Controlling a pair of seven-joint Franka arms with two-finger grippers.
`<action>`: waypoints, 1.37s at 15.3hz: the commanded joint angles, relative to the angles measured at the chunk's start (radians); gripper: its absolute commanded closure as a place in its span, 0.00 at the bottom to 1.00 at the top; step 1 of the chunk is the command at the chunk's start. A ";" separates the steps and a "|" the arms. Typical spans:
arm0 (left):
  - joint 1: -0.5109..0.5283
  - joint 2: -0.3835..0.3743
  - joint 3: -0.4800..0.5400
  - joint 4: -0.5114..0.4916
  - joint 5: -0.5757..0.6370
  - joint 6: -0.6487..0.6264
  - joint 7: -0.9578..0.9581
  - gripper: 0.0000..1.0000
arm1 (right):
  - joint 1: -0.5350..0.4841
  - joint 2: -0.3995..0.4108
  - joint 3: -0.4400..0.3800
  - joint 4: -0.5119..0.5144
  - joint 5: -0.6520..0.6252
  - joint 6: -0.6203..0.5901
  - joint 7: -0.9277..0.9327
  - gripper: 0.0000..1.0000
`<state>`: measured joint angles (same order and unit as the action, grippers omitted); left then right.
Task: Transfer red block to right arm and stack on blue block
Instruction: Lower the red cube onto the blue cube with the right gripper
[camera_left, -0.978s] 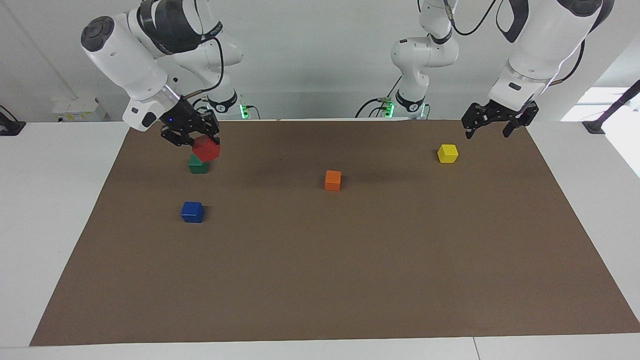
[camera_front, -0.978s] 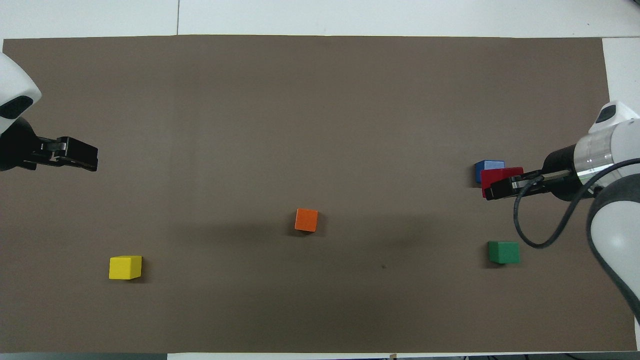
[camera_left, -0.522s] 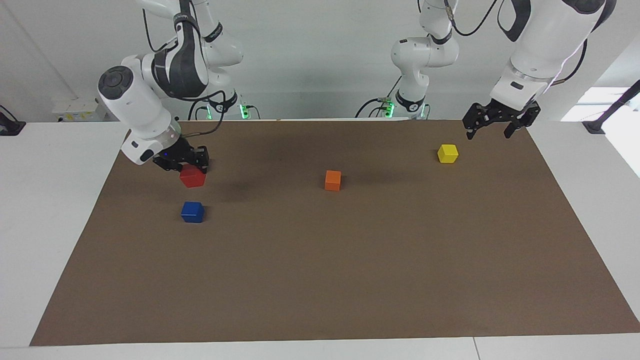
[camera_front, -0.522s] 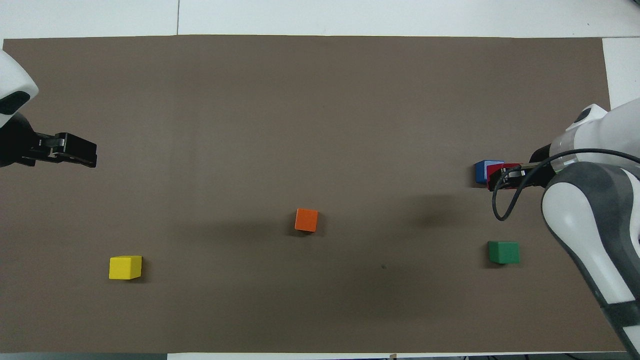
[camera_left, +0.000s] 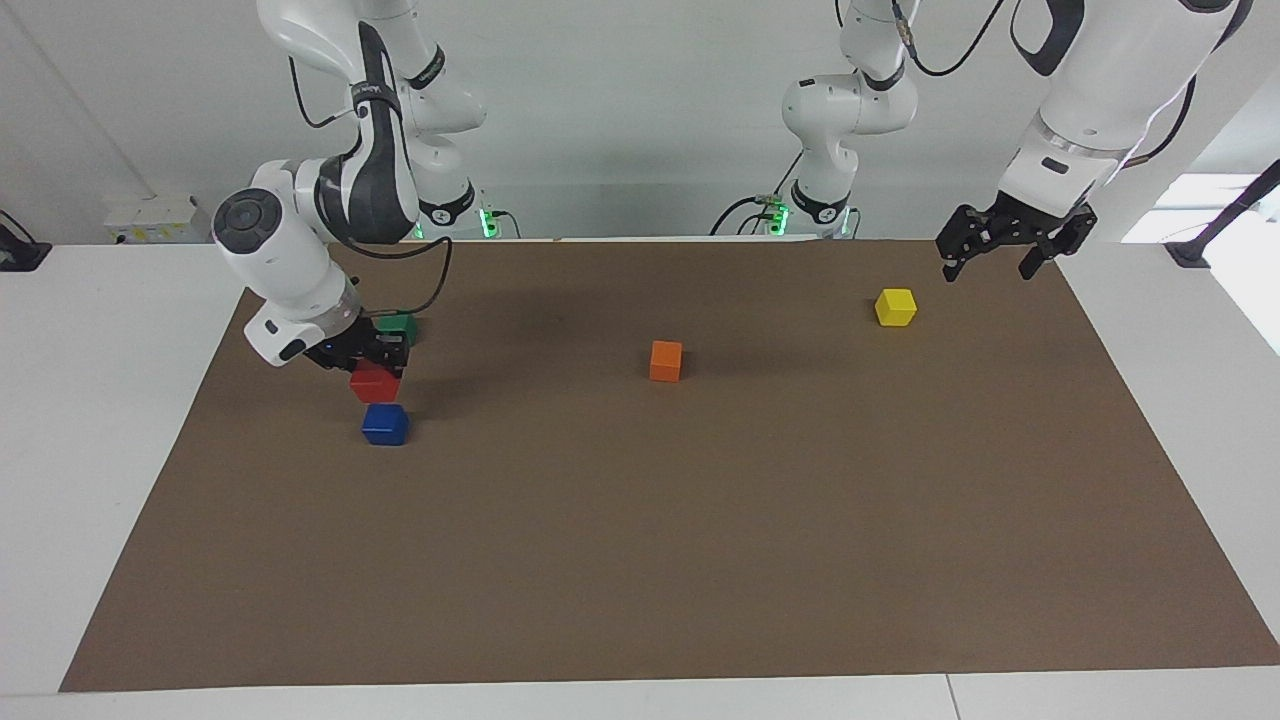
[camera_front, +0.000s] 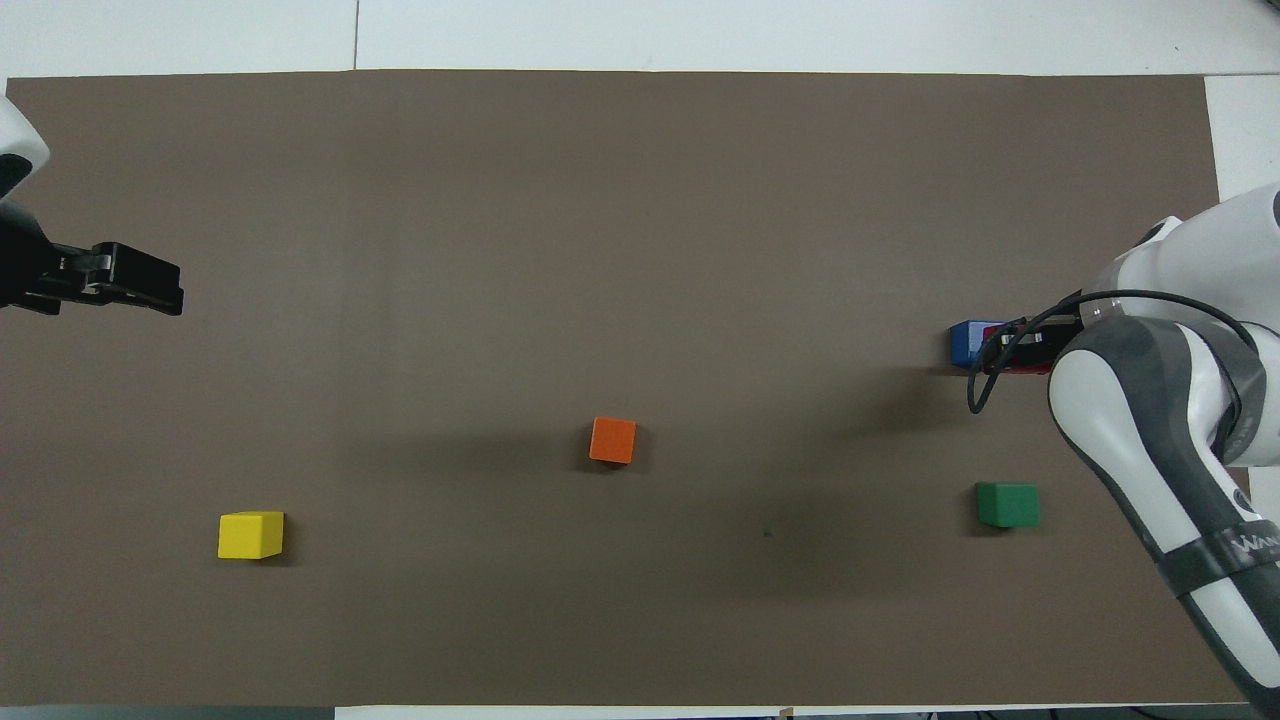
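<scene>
I will let go of the red block, now held just over the blue block, with my right gripper, flat on top of the blue block (camera_front: 1005, 338), beyond the green block.
The right gripper (camera_left: 372, 368) is shut on the red block (camera_left: 375, 385) and holds it low, just over the blue block (camera_left: 385, 424), which sits on the brown mat toward the right arm's end. A thin gap seems to remain between the two blocks. In the overhead view the right gripper (camera_front: 1010, 345) and its wrist cover most of the red block (camera_front: 1030, 369) and part of the blue block (camera_front: 964, 342). The left gripper (camera_left: 985, 268) is open and empty, raised over the mat's corner at the left arm's end; it also shows in the overhead view (camera_front: 150, 290).
A green block (camera_left: 402, 326) lies nearer the robots than the blue one, partly hidden by the right wrist, and shows in full from above (camera_front: 1007, 504). An orange block (camera_left: 666, 360) sits mid-mat. A yellow block (camera_left: 895, 307) lies close to the left gripper.
The right gripper has carried the red block down to just above the blue block. The left gripper has drifted slightly toward its end of the table.
</scene>
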<state>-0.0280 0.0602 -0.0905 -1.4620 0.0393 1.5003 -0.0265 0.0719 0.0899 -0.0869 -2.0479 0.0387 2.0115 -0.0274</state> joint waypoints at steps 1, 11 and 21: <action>0.016 0.023 -0.012 0.032 -0.019 -0.022 0.010 0.00 | -0.020 0.022 0.012 -0.006 -0.028 0.019 -0.038 1.00; 0.016 0.012 -0.006 -0.044 -0.019 0.009 0.013 0.00 | -0.030 0.054 0.012 -0.009 -0.069 0.047 -0.059 1.00; 0.016 0.006 -0.008 -0.051 -0.019 0.015 0.011 0.00 | -0.033 0.079 0.012 -0.011 -0.065 0.114 -0.017 1.00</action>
<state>-0.0241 0.0866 -0.0932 -1.4869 0.0388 1.4968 -0.0265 0.0579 0.1658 -0.0868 -2.0496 -0.0103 2.0931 -0.0647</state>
